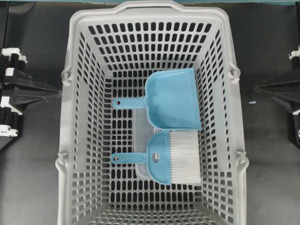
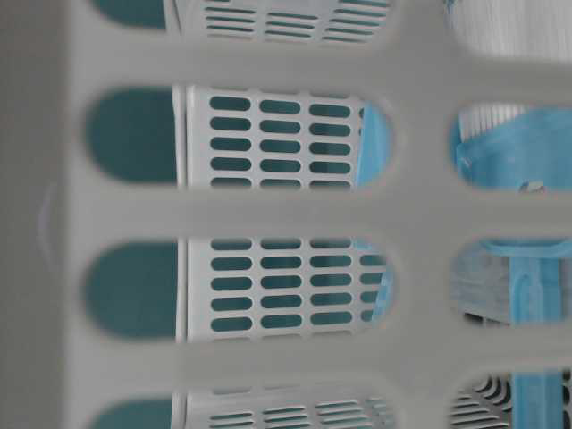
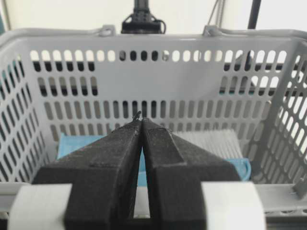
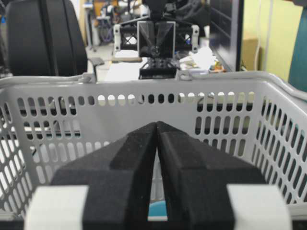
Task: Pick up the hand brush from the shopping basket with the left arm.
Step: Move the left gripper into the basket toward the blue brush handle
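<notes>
Next, my left gripper needs to go to the middle of the hand brush's thin handle [image 1: 130, 158] and close there, between its end hole and the bristle head.
The hand brush [image 1: 173, 157] lies on a clear plastic container in the light-grey shopping basket [image 1: 77, 117]. Its white bristles point right and its thin handle points left. In the left wrist view its bristles [image 3: 211, 141] show beyond the near basket wall. My left gripper [image 1: 58, 93] is outside the basket's left wall, shut and empty, with its tips [image 3: 142, 120] together. My right gripper [image 1: 257, 87] is outside the right wall, also shut and empty [image 4: 157, 123].
A light-blue dustpan [image 1: 171, 98] lies just behind the brush in the basket, its handle pointing left; it also shows in the left wrist view [image 3: 81, 143]. The table-level view looks through the basket wall [image 2: 268, 210] at close range, with blue plastic [image 2: 509, 152] at the right.
</notes>
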`<control>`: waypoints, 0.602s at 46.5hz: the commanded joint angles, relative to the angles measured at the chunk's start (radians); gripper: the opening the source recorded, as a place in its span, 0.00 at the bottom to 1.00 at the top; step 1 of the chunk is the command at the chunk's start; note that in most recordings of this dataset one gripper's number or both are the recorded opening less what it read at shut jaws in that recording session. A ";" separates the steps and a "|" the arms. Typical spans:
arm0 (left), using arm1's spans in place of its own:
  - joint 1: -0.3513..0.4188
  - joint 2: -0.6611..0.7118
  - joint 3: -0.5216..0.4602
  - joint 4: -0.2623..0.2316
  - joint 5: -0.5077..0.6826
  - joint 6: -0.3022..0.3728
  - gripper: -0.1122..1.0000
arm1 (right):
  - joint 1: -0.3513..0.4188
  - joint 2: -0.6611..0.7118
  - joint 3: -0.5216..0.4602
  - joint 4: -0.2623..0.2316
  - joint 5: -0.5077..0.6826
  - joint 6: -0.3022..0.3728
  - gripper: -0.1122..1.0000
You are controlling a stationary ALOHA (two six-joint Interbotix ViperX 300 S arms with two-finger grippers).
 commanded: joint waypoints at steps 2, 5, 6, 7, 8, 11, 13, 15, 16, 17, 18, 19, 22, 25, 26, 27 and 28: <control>-0.003 0.012 -0.101 0.043 0.109 -0.020 0.15 | 0.000 0.002 -0.026 0.009 -0.002 0.018 0.10; -0.005 0.025 -0.153 0.043 0.204 -0.034 0.10 | 0.000 -0.005 -0.031 0.020 0.018 0.018 0.10; -0.005 0.032 -0.172 0.043 0.236 -0.038 0.10 | 0.002 -0.006 -0.034 0.021 0.028 0.018 0.10; -0.009 0.040 -0.199 0.043 0.285 -0.046 0.10 | 0.000 -0.008 -0.040 0.020 0.046 0.018 0.10; -0.014 0.046 -0.219 0.043 0.319 -0.051 0.10 | 0.000 -0.008 -0.044 0.020 0.061 0.018 0.10; -0.026 0.072 -0.278 0.043 0.414 -0.058 0.10 | 0.002 -0.008 -0.061 0.020 0.115 0.018 0.10; -0.035 0.091 -0.318 0.043 0.479 -0.067 0.10 | 0.000 -0.005 -0.075 0.020 0.156 0.015 0.10; -0.046 0.121 -0.360 0.043 0.558 -0.080 0.10 | 0.000 -0.003 -0.091 0.020 0.199 0.014 0.10; -0.052 0.132 -0.379 0.043 0.589 -0.083 0.10 | 0.002 -0.002 -0.101 0.020 0.233 0.011 0.10; -0.058 0.146 -0.394 0.043 0.618 -0.086 0.10 | 0.000 0.000 -0.110 0.020 0.253 0.009 0.10; -0.064 0.161 -0.410 0.043 0.646 -0.089 0.10 | 0.000 0.002 -0.117 0.020 0.273 0.009 0.10; -0.071 0.175 -0.426 0.043 0.672 -0.091 0.10 | 0.000 0.002 -0.123 0.020 0.291 0.009 0.10; -0.087 0.233 -0.476 0.043 0.749 -0.098 0.10 | 0.000 0.002 -0.138 0.018 0.347 0.008 0.10; -0.106 0.293 -0.523 0.043 0.801 -0.103 0.10 | 0.000 0.002 -0.143 0.018 0.383 0.008 0.10; -0.110 0.310 -0.537 0.043 0.816 -0.103 0.10 | 0.000 0.000 -0.144 0.018 0.394 0.008 0.10; -0.115 0.330 -0.551 0.043 0.831 -0.104 0.10 | 0.000 0.000 -0.144 0.020 0.410 0.009 0.10; -0.121 0.348 -0.563 0.043 0.845 -0.106 0.10 | 0.002 0.002 -0.144 0.018 0.419 0.009 0.10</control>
